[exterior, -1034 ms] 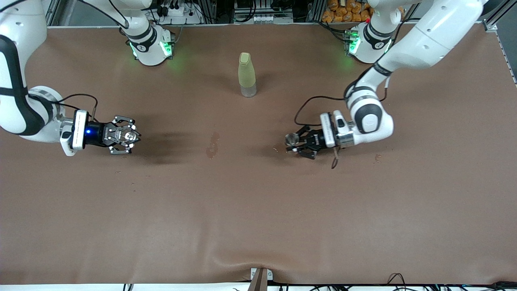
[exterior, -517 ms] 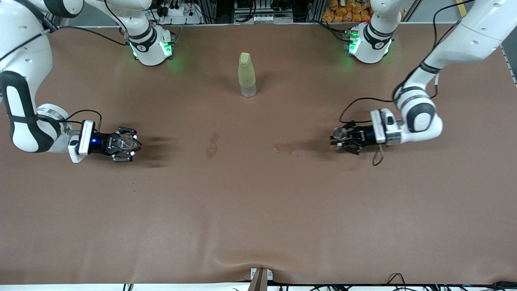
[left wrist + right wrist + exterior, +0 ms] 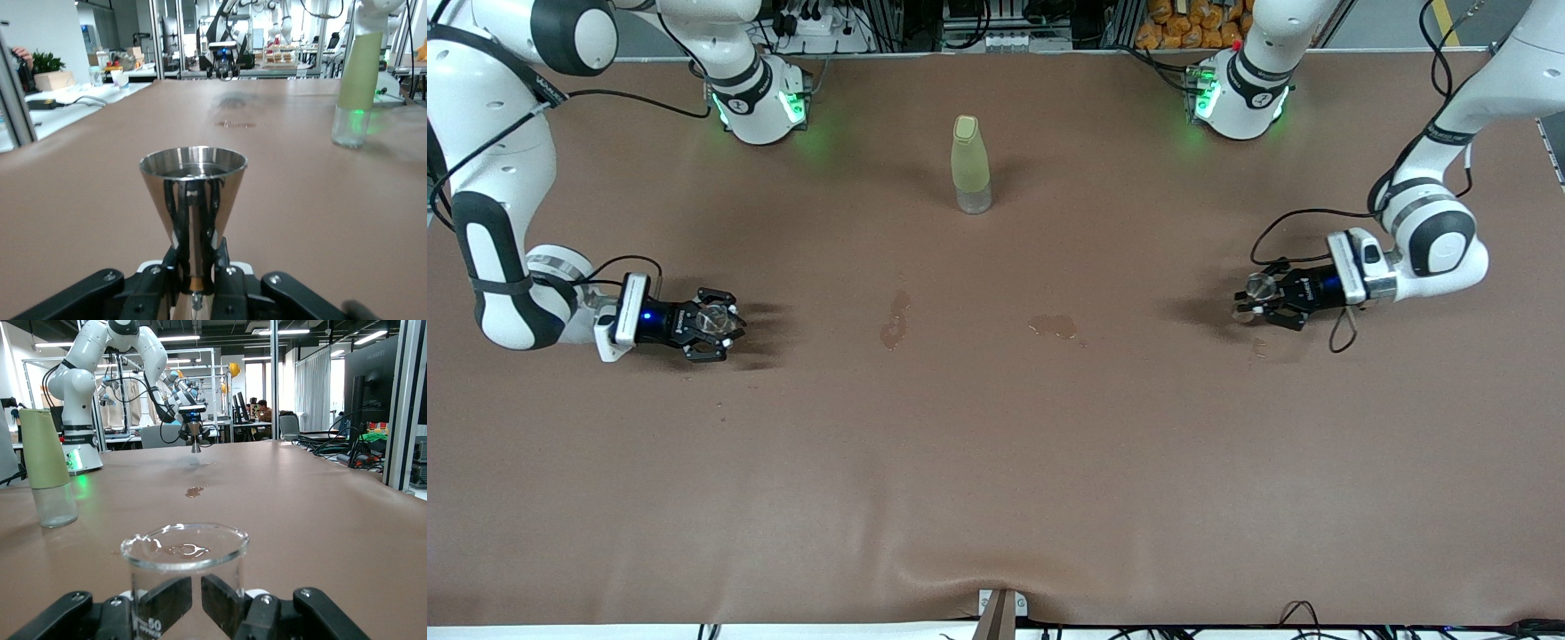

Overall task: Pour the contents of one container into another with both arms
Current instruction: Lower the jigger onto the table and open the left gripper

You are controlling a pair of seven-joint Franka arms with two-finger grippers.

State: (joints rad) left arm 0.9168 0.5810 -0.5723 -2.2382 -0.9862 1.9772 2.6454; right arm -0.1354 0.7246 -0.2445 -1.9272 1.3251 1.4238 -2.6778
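I should use my left gripper to set the steel jigger free on the brown table cover [image 3: 1302, 311], beneath the gripper's own black body.
A steel cone-shaped jigger [image 3: 1260, 286] [image 3: 193, 180] stands upright in my left gripper [image 3: 1252, 300] [image 3: 195, 261], which is shut on its narrow waist, low over the table toward the left arm's end. A clear glass beaker [image 3: 713, 318] [image 3: 185, 550] marked 50 is upright in my right gripper [image 3: 722, 324] [image 3: 195, 603], which is shut on it, low over the table toward the right arm's end. The beaker looks empty apart from droplets. A tall pale green bottle [image 3: 971, 164] [image 3: 357, 80] [image 3: 47, 463] with a clear base stands closed between the two arm bases.
Two small wet patches [image 3: 894, 318] [image 3: 1054, 326] mark the brown table cover [image 3: 996, 462] between the grippers. A cable loop [image 3: 1341, 333] hangs under the right wrist. A metal bracket [image 3: 1000, 609] sits at the table edge nearest the front camera.
Both arms have swung outward and lower, each toward its own end of the table, carrying the jigger and the beaker away from the middle. The bottle has not moved.
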